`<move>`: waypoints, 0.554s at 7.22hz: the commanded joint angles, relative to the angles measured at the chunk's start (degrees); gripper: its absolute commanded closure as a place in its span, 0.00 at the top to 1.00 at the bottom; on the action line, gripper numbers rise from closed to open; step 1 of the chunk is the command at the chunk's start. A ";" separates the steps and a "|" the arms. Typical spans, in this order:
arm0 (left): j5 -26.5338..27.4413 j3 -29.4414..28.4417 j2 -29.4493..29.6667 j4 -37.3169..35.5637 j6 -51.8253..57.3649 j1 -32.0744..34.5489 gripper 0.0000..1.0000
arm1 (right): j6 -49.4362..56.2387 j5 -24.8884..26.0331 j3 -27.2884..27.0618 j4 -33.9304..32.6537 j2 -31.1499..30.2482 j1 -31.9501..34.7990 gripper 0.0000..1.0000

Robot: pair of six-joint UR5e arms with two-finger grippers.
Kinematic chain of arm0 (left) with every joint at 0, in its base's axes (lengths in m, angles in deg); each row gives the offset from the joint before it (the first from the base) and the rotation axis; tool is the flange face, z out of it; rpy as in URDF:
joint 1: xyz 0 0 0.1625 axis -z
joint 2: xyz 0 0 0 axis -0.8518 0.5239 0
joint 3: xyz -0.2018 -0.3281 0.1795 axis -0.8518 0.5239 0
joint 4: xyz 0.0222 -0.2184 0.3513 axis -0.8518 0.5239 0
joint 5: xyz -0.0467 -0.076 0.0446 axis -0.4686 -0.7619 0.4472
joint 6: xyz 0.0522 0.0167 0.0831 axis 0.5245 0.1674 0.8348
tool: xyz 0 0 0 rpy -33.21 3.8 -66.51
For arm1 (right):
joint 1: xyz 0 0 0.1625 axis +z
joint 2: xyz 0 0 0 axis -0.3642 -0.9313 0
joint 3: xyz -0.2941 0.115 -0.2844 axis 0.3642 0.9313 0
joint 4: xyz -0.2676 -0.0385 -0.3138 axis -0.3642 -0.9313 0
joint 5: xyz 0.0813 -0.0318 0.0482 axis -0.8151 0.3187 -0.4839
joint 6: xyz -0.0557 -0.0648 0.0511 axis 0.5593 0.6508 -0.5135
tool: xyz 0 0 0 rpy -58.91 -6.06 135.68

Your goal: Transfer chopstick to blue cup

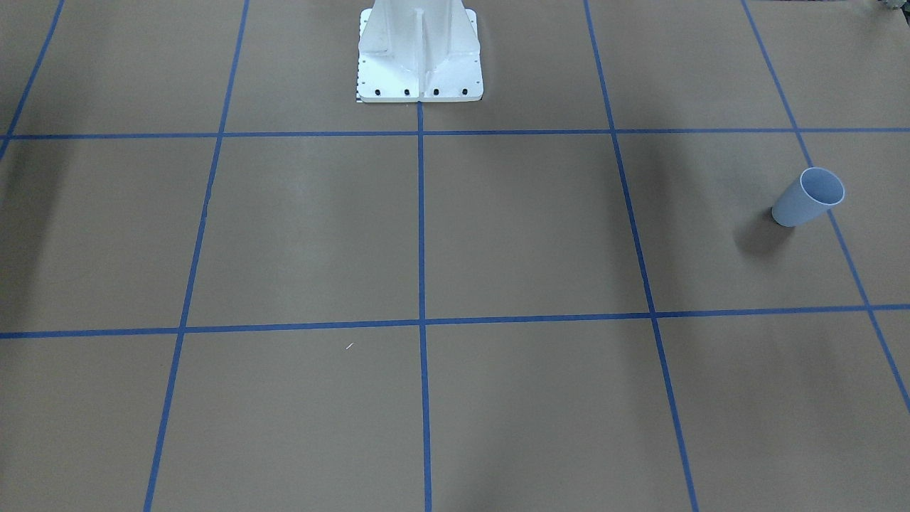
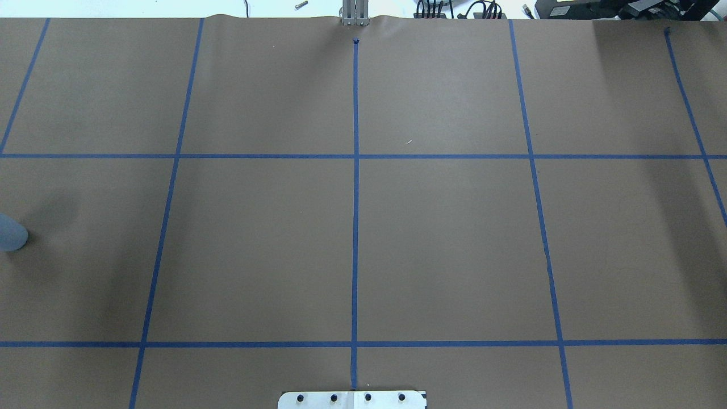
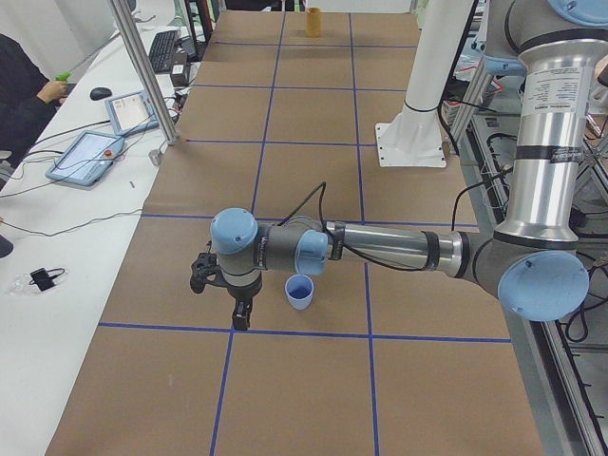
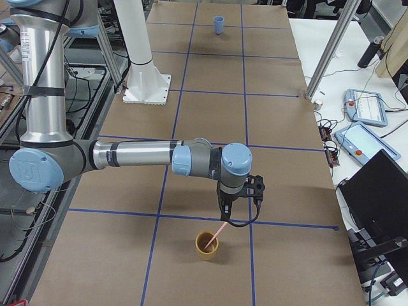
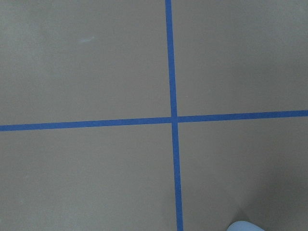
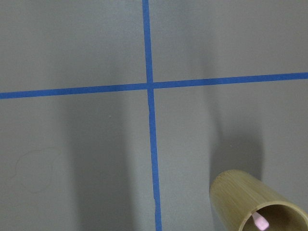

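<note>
The robot's left gripper needs to go to the blue cup next and close on the cup's rim (image 1: 839, 200), on the side beside the blue tape line.
The pale blue cup (image 1: 808, 198) stands upright on the brown paper, at the left edge of the overhead view (image 2: 10, 233). In the exterior left view it (image 3: 300, 292) is just beside my left gripper (image 3: 241, 321), which points down at the table. Its lower end shows in the left wrist view (image 5: 245, 226). A pink chopstick (image 4: 218, 233) leans in a bamboo cup (image 4: 206, 245). My right gripper (image 4: 225, 217) hangs at its upper end. The stick's tip (image 6: 260, 222) shows inside the bamboo cup (image 6: 255, 202). I cannot tell whether either gripper is open or shut.
The robot's white base (image 1: 419, 53) stands at the table's middle edge. Blue tape lines (image 2: 355, 170) grid the brown paper. Metal posts (image 3: 147, 71), tablets (image 3: 90, 152) and an operator's arm are beside the table on the white bench.
</note>
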 commanded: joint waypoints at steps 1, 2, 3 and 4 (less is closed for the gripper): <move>-0.09 -0.04 0.00 0.00 0.00 0.00 0.99 | -0.09 -0.42 -0.26 1.22 -0.92 0.05 1.00; -0.09 -0.22 0.09 0.09 0.08 0.00 0.99 | -0.09 -0.25 -0.08 1.23 -0.93 -0.03 1.00; -0.09 -0.22 0.00 0.09 0.08 0.00 0.99 | 0.09 -0.07 0.00 1.32 -0.84 -0.04 1.00; 0.00 -0.13 0.09 0.17 0.08 0.00 0.99 | 0.09 -0.07 0.01 1.23 -0.84 -0.04 1.00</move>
